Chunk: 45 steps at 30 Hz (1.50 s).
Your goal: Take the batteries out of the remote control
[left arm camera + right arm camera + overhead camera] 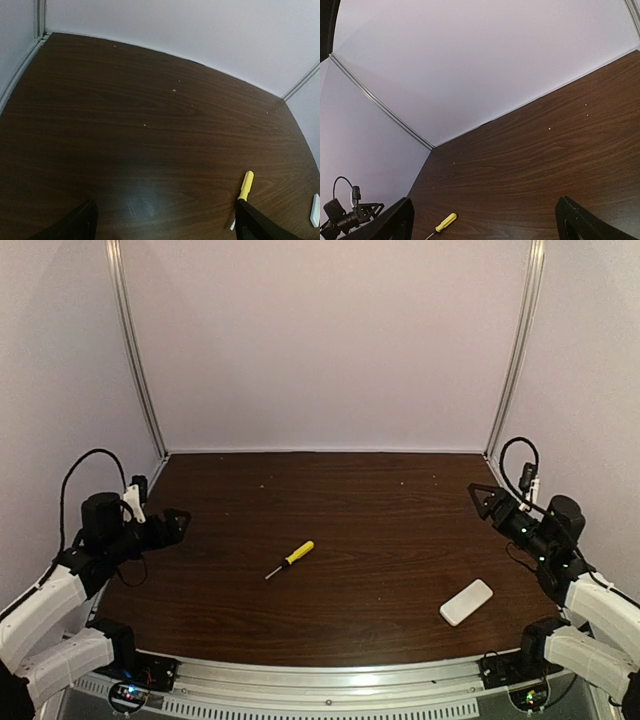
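The robot's right gripper should next go down to the white remote control and close across its long sides (467,602) near the middle.
The remote control (466,602) is a flat white slab lying on the dark wood table at the front right; a sliver of the remote control (315,210) also shows at the right edge of the left wrist view. No batteries show in any view. My left gripper (178,524) hovers at the table's left edge, open and empty. My right gripper (487,502) hangs at the right edge, behind the remote, open and empty. Both wrist views show the dark fingertips (80,225) (577,220) wide apart at the bottom.
A yellow-handled screwdriver (291,559) lies near the table's middle, tip toward the front left; it is also seen as the screwdriver (245,187) and the screwdriver (442,223). White walls and metal corner posts (135,350) enclose the table.
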Each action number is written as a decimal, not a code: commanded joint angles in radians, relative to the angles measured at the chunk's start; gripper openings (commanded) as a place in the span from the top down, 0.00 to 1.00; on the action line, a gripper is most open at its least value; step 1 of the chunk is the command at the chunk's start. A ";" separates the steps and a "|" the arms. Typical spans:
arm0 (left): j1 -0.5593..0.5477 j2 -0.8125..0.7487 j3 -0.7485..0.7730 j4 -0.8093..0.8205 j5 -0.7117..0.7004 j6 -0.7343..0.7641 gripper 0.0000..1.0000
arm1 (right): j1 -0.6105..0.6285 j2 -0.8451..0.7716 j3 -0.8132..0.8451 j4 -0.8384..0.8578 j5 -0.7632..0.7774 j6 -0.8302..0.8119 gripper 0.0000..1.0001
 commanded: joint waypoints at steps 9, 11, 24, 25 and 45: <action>-0.544 0.346 0.145 0.099 -0.261 0.071 0.02 | 0.128 -0.093 0.134 -0.766 0.381 0.034 0.00; -0.613 0.410 0.167 0.148 -0.291 0.089 0.03 | 0.190 -0.076 0.133 -0.789 0.501 0.044 0.00; -0.828 0.687 0.333 0.204 -0.391 0.077 0.05 | 0.583 0.030 0.151 -0.938 0.811 0.283 0.00; -0.832 0.698 0.344 0.195 -0.392 0.080 0.05 | 0.606 0.040 0.146 -0.955 0.824 0.321 0.00; -0.842 0.626 0.321 0.123 -0.459 0.062 0.05 | 0.740 0.401 0.241 -1.162 0.962 0.670 0.00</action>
